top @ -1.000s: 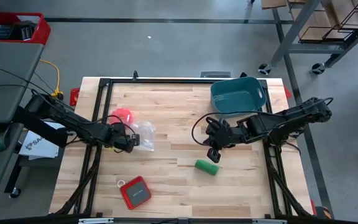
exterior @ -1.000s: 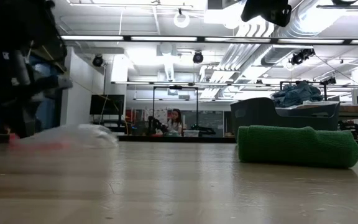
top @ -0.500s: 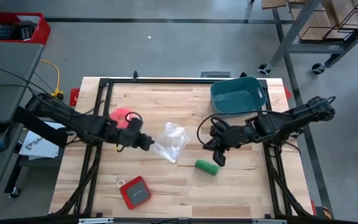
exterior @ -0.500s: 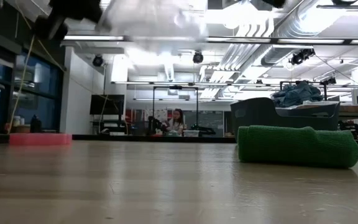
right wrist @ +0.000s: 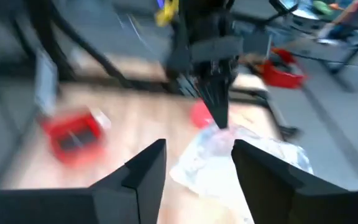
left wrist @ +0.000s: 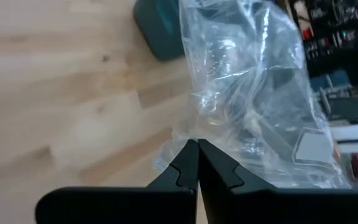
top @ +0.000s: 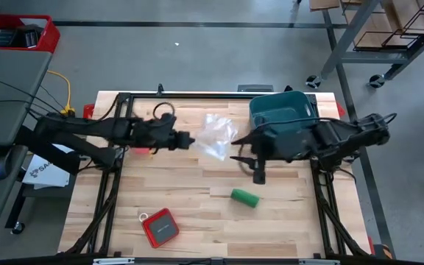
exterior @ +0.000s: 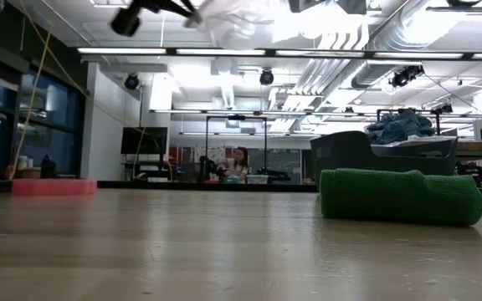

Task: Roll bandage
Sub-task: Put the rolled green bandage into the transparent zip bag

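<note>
Next, I will close my right gripper on the clear plastic bag's loose edge [top: 225,154] [right wrist: 182,177], across from the bunched edge that my left gripper holds.
The bandage [top: 244,197] is a bright green stubby roll lying on its side on the wooden table, also seen in the low view [exterior: 400,196]; no gripper touches it. My left gripper [top: 190,140] is shut on a clear plastic bag [top: 216,135] high above the table's middle, and shows in its own view [left wrist: 197,146] and in the low view [exterior: 192,12]. My right gripper [top: 247,165] stands open in the air, above and to the far side of the bandage. It faces the bag [right wrist: 229,155], with nothing between its fingers [right wrist: 197,168]. My left gripper pinches a bunched edge of the clear bag [left wrist: 194,134] between its two fingertips. The fingers slant downward toward the table's right side. The bag [left wrist: 253,93] spreads out beyond the fingertips, crumpled and lifted clear of the table.
A teal tub [top: 282,110] stands at the far right, just behind my right arm. A pink-red ring [exterior: 53,186] lies on the table's left part, under my left arm. A red flat device [top: 160,227] lies near the front edge. Bare wood surrounds the bandage.
My left gripper has risen and swung toward the table's right and far side, carrying the clear bag from the tabletop up into the air. My right gripper has gone further up from well above the bandage, rolled, and opened. The bandage has stayed where it was.
</note>
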Robot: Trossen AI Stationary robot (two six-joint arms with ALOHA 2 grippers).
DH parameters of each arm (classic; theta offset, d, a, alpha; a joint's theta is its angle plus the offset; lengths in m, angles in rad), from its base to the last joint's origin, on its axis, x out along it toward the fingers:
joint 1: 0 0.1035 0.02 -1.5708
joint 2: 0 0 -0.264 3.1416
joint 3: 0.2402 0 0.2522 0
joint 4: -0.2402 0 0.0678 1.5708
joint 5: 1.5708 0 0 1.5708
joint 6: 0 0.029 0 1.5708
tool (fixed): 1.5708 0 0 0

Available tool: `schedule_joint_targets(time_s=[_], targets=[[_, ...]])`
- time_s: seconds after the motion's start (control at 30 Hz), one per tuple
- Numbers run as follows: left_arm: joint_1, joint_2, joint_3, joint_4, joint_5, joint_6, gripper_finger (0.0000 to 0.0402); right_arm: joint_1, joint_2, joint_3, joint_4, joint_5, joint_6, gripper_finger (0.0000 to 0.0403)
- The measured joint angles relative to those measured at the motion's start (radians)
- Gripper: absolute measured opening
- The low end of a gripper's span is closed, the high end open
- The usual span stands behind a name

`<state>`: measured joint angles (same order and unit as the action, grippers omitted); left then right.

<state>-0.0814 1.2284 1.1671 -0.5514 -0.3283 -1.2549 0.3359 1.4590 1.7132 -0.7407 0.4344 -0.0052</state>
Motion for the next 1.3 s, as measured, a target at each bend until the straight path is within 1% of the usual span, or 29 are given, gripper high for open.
schedule_joint_targets(time_s=[0.1,0.23,0.4,0.5,0.7,0.87,1.03,1.23,1.3], targets=[[0.045,0.080,0.058,0.018,0.002,0.057,0.0000,0.000,0.088,0.130,-0.167,0.081,-0.085,0.0187],[0.071,0.180,0.145,0.064,0.023,0.111,0.0000,-0.004,0.192,0.258,-0.330,0.158,-0.098,0.0188],[0.082,0.251,0.256,0.080,0.034,0.192,0.0000,-0.002,0.274,0.341,-0.481,0.176,-0.061,0.0188],[0.091,0.263,0.297,0.077,0.050,0.237,0.0000,-0.001,0.299,0.367,-0.566,0.241,-0.014,0.0188],[0.101,0.263,0.320,0.035,0.056,0.263,0.0000,-0.002,0.301,0.369,-0.595,0.299,0.043,0.0188],[0.099,0.263,0.320,0.030,0.067,0.263,0.0000,-0.003,0.301,0.369,-0.599,0.305,0.050,0.0188],[0.099,0.263,0.320,0.025,0.068,0.265,0.0000,-0.018,0.301,0.369,-0.592,0.305,0.050,0.0185],[0.100,0.263,0.320,0.026,0.054,0.265,0.0000,-0.029,0.301,0.369,-0.557,0.245,0.050,0.0177],[0.102,0.263,0.320,0.026,0.051,0.271,0.0000,-0.031,0.301,0.369,-0.525,0.243,0.048,0.0177]])
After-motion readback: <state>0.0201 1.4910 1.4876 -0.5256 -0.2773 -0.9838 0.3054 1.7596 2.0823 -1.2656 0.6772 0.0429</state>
